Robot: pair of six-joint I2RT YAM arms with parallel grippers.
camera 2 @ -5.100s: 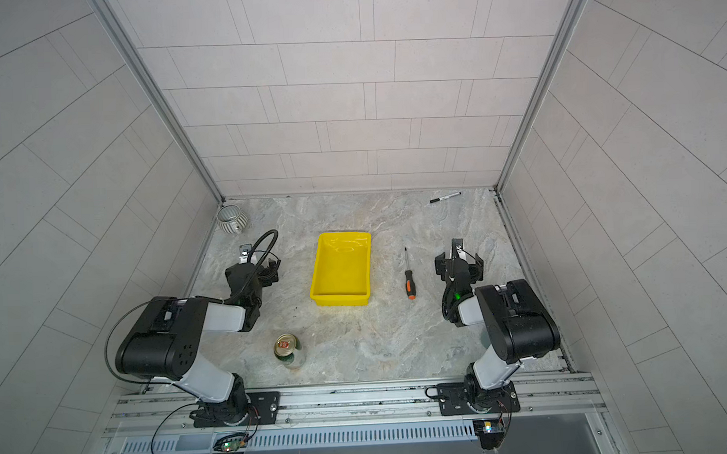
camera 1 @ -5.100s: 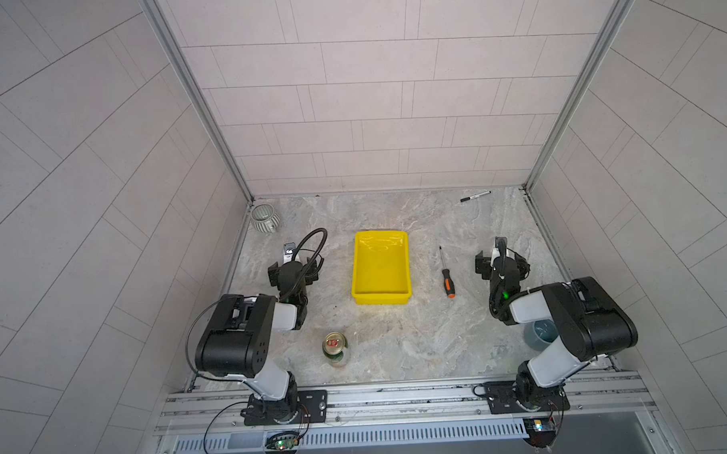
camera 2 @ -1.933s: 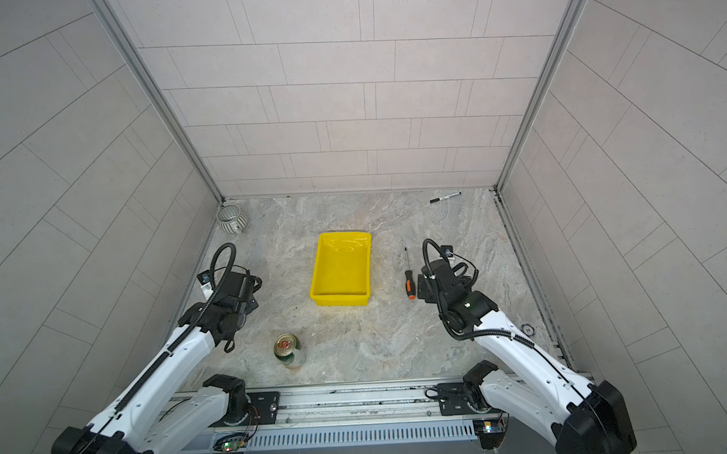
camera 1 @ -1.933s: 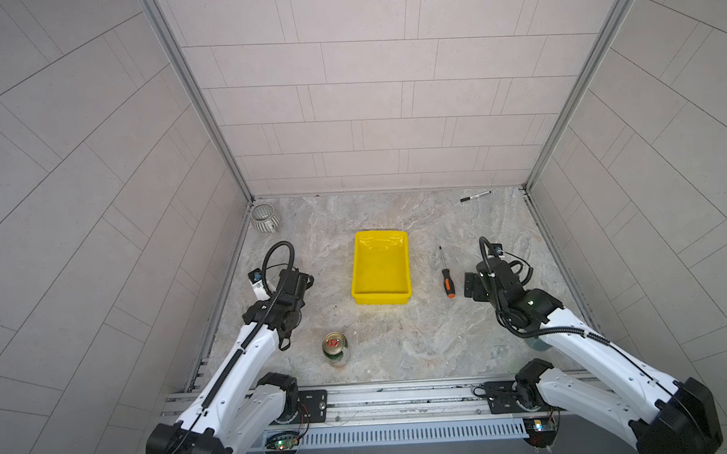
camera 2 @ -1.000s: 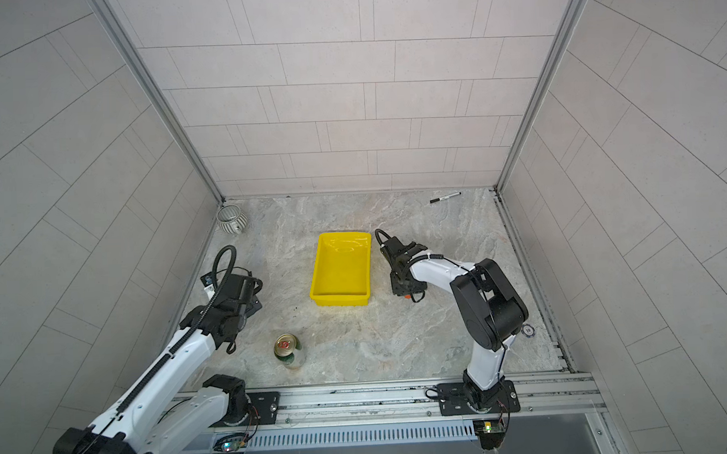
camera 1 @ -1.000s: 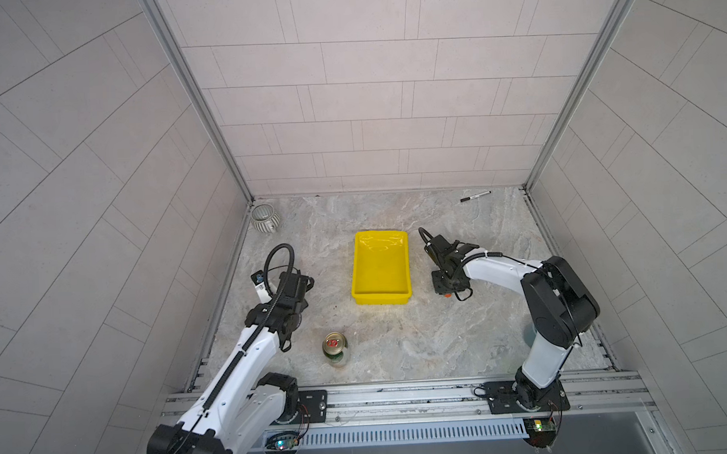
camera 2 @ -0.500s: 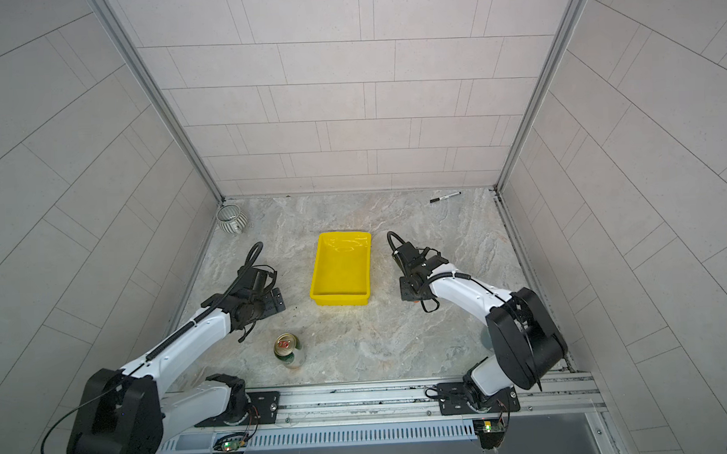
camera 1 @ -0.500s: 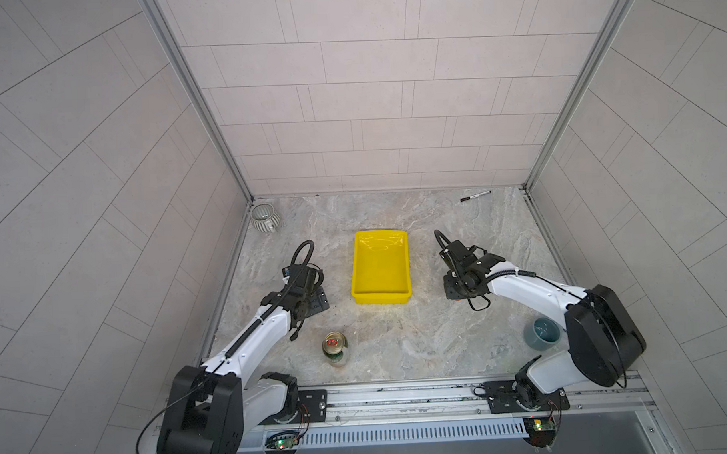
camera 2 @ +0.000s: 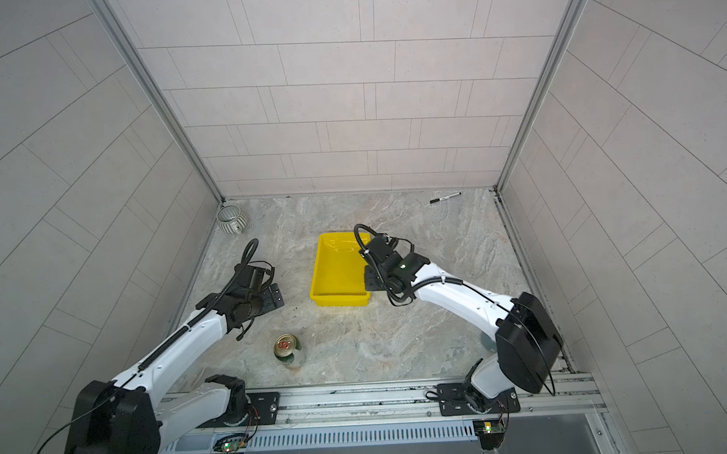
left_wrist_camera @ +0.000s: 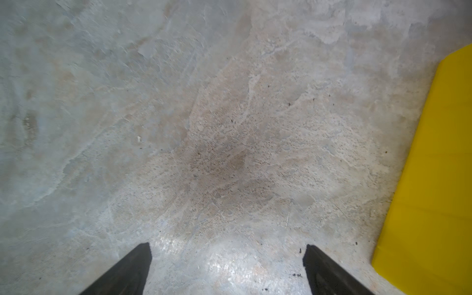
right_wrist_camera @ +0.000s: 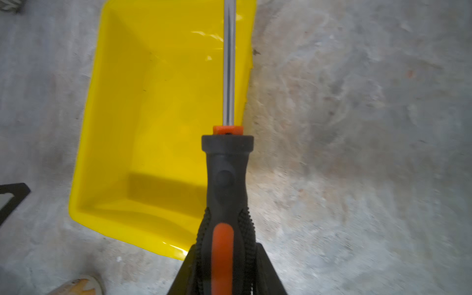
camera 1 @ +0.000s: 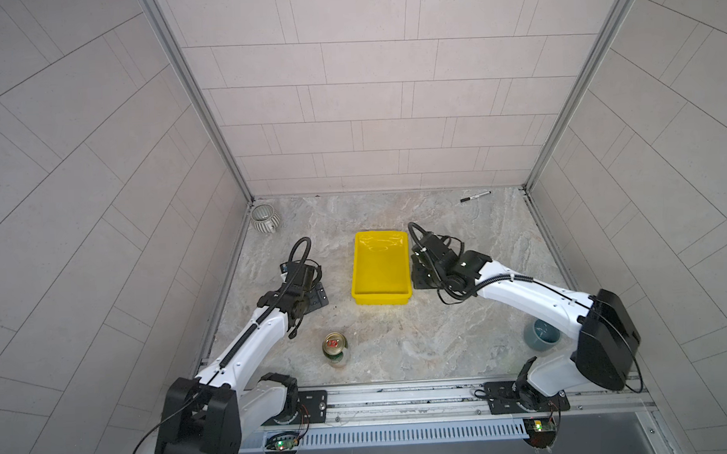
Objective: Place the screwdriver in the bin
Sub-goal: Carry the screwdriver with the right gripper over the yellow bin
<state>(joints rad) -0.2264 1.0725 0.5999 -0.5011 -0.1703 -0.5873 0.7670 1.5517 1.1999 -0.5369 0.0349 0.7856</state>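
Next, my right gripper releases the screwdriver inside the yellow bin (camera 1: 362,271) (right_wrist_camera: 137,120), along the side of the bin that is nearest to my left gripper.
The screwdriver (right_wrist_camera: 226,178) has a black handle with orange marks and a bright metal shaft. My right gripper (right_wrist_camera: 226,249) is shut on its handle. The shaft points along and above the right rim of the yellow bin (right_wrist_camera: 153,115). In both top views the right gripper (camera 1: 422,271) (camera 2: 372,277) sits against the right side of the bin (camera 1: 357,270) (camera 2: 318,275), and the arm hides the screwdriver. My left gripper (left_wrist_camera: 227,255) is open over bare floor, left of the bin (left_wrist_camera: 434,178), and it also shows in both top views (camera 1: 314,298) (camera 2: 269,300).
A green can (camera 1: 335,349) stands near the front, between the arms. A ribbed grey mug (camera 1: 263,218) sits in the back left corner. A black marker (camera 1: 475,196) lies at the back right. A blue-grey cup (camera 1: 542,334) stands by the right arm's base. Tiled walls close three sides.
The right gripper has closed on the screwdriver and carried it left, up to the bin's right side. The left arm has reached forward toward the bin's left side.
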